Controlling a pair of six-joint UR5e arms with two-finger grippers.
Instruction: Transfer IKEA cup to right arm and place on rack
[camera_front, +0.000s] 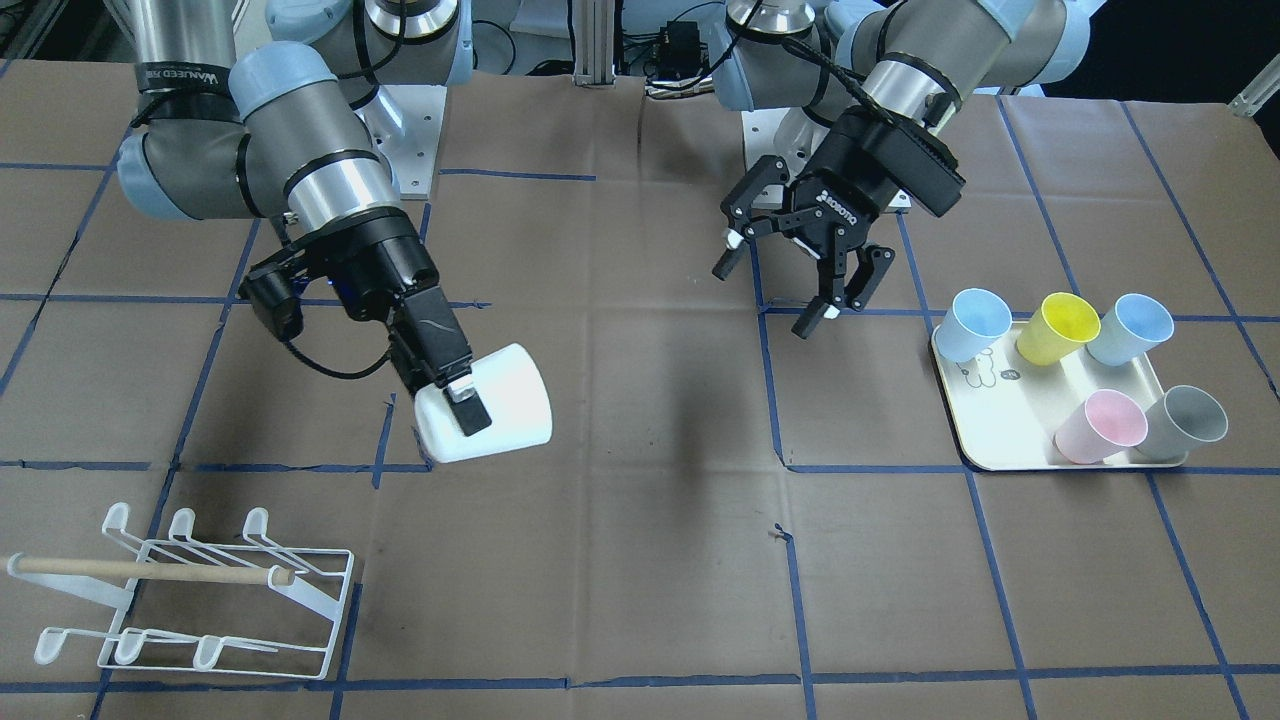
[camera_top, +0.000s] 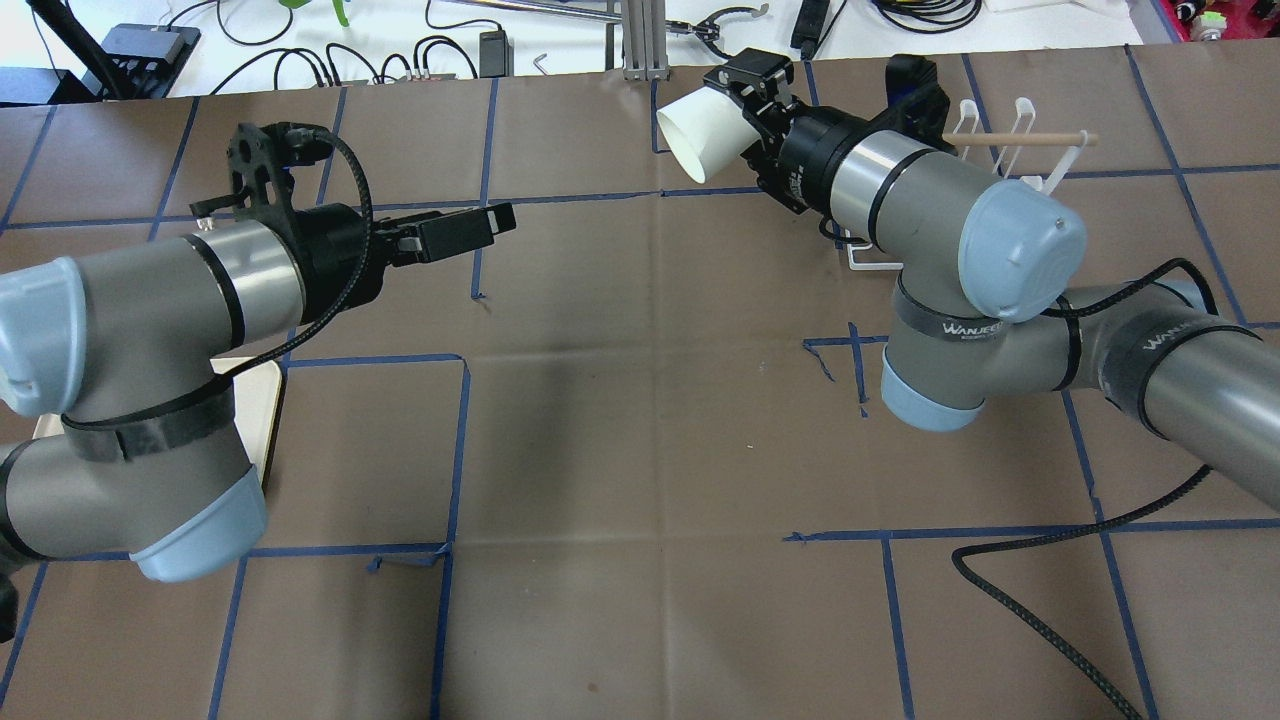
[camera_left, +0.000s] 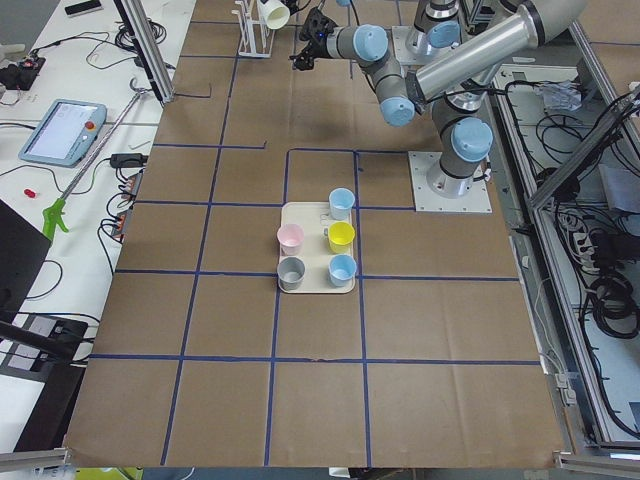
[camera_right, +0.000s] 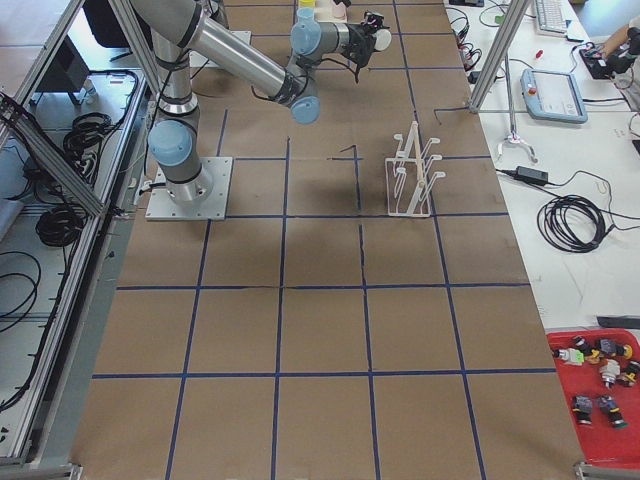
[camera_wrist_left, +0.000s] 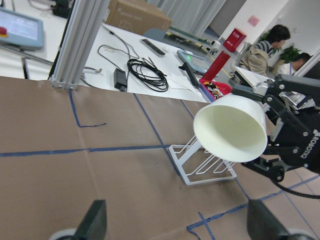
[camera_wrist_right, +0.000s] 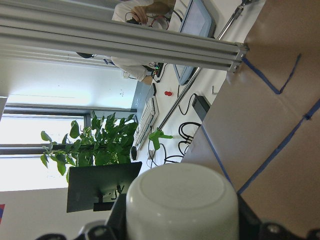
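Note:
My right gripper will let go of the white IKEA cup on the white wire rack's lower wires (camera_front: 178, 659), under the wooden rod.
The white IKEA cup (camera_front: 505, 410) hangs on its side above the table, with my right gripper (camera_front: 468, 408) shut on its base end. From overhead the cup (camera_top: 695, 135) points its open mouth toward my left arm. The left gripper (camera_front: 768, 296) stands open and empty, a gap of bare table away from the cup. In the left wrist view the cup (camera_wrist_left: 232, 127) faces the camera beyond the spread fingertips (camera_wrist_left: 95, 220). The white wire rack (camera_front: 180, 600) with its wooden rod stands near the table's long edge, below and beyond the right arm, with no cup on its prongs.
A cream tray (camera_front: 1000, 440) on the left arm's side holds several upright cups: two pale blue, a yellow (camera_front: 1058, 325), a pink and a grey. Blue tape lines cross the brown table cover. Aluminium posts and cables border the far edge (camera_top: 640, 40).

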